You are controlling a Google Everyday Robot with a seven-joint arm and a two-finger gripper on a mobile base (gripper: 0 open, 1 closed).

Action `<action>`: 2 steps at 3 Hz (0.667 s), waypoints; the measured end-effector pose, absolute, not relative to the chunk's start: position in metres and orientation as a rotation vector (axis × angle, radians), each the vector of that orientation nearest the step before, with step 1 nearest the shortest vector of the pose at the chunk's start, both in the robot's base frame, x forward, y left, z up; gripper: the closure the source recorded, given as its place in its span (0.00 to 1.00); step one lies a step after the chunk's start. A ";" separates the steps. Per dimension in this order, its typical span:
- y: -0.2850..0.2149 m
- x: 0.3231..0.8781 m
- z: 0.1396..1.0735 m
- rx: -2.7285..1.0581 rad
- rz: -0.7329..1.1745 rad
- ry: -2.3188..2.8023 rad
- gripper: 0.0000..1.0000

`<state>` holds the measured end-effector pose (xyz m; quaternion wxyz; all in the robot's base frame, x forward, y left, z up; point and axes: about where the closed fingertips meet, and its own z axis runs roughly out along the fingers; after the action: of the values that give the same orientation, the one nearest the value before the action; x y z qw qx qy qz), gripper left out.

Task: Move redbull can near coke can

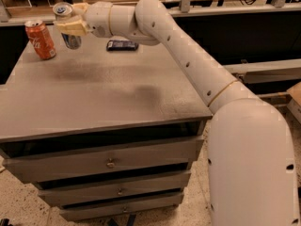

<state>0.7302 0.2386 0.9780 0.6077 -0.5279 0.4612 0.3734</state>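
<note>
My gripper needs to set the redbull can free on the grey cabinet top beside the coke can (68, 51), over toward the side where the dark object is.
The redbull can (67, 14), slim and silver with blue lower down, is held in my gripper (71, 25) at the far left of the cabinet top. The tan fingers are closed around its middle and the can is held just above the surface. The coke can (40, 39), orange-red with white script, stands upright near the far left corner, a short gap to the left of the redbull can. My white arm reaches in from the right, across the back of the top.
A small dark flat object (122, 44) lies on the grey cabinet top (108, 93), just right of the gripper. The cabinet has drawers in front (110, 162). Rails and shelving run behind the cabinet.
</note>
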 end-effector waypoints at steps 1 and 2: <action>0.242 0.743 0.980 -1.126 0.951 1.121 1.00; 0.250 0.753 0.980 -1.078 0.989 1.214 1.00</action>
<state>0.7527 0.2502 0.9799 0.5813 -0.4614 0.5195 0.4235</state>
